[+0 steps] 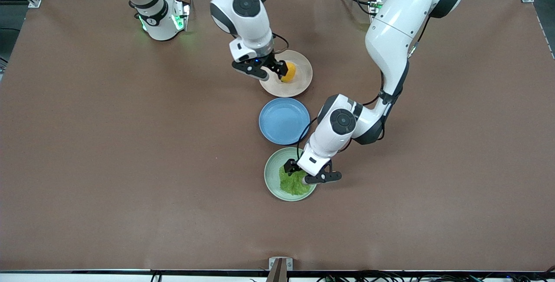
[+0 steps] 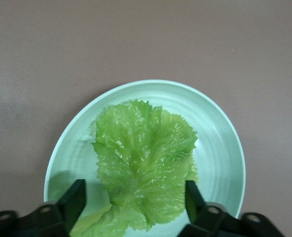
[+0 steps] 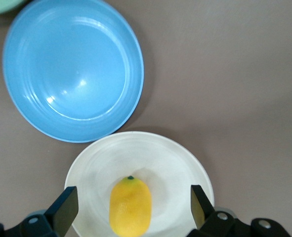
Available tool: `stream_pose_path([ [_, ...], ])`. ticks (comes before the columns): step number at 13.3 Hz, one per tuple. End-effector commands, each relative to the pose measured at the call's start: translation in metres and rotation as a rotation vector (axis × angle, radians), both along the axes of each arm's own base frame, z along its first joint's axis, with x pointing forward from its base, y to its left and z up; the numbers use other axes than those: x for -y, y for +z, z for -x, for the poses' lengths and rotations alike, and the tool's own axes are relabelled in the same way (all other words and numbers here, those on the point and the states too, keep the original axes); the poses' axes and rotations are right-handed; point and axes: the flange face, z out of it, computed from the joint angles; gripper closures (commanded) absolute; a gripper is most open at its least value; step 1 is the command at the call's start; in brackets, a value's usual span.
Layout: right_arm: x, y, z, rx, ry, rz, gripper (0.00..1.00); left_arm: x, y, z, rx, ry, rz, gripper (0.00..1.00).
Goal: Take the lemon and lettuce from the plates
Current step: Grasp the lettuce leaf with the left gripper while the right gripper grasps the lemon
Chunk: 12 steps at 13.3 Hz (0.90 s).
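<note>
The robot's right gripper will close on the middle of the lemon [image 1: 288, 73] [image 3: 130, 209] on the beige-cream plate, with its fingers pressing on the lemon's long sides.
The lemon [image 1: 289, 73] lies on the beige-cream plate [image 1: 303, 83]. My right gripper [image 1: 272, 73] is open just over this plate, one finger on each side of the lemon [image 3: 130, 206], apart from it. The lettuce [image 1: 295, 184] lies flat on the mint green plate [image 1: 271, 178]. My left gripper [image 1: 306, 173] is open low over that plate. In the left wrist view the gripper [image 2: 135, 192] straddles the lettuce [image 2: 143, 163] on the mint plate [image 2: 220, 128]. In the right wrist view the gripper [image 3: 133, 197] stands over the beige plate [image 3: 178, 163].
An empty blue plate [image 1: 284, 120] sits between the two plates, in a line with them; it also shows in the right wrist view [image 3: 71, 69]. The brown table mat [image 1: 130, 152] lies bare toward both ends.
</note>
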Motion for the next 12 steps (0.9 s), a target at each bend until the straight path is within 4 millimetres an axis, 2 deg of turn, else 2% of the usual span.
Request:
stream_pose_path([
  [1, -0.023, -0.037, 0.013, 0.021, -0.039, -0.002, 0.0, 0.002, -0.007, -0.004, 0.006, 0.017, 0.002, 0.28],
  [3, -0.035, -0.055, 0.023, 0.018, -0.04, 0.013, 0.0, -0.001, -0.006, -0.007, 0.009, 0.026, 0.005, 0.42],
  [5, -0.041, -0.068, 0.027, 0.015, -0.028, 0.025, 0.0, -0.002, -0.007, -0.007, 0.008, 0.026, 0.003, 0.62],
  [6, -0.043, -0.073, 0.029, 0.012, -0.025, 0.03, 0.0, -0.002, -0.007, -0.007, 0.008, 0.027, 0.004, 0.74],
  [9, -0.046, -0.083, 0.036, 0.013, -0.023, 0.031, 0.0, -0.003, -0.004, -0.009, -0.007, 0.09, 0.02, 0.95],
  [10, -0.048, -0.087, 0.04, 0.012, -0.026, 0.033, 0.01, -0.002, 0.0, -0.009, -0.012, 0.12, 0.03, 1.0],
  [12, -0.051, -0.089, 0.045, 0.015, -0.036, 0.029, 0.01, -0.002, 0.005, -0.01, -0.009, 0.13, 0.036, 1.0],
])
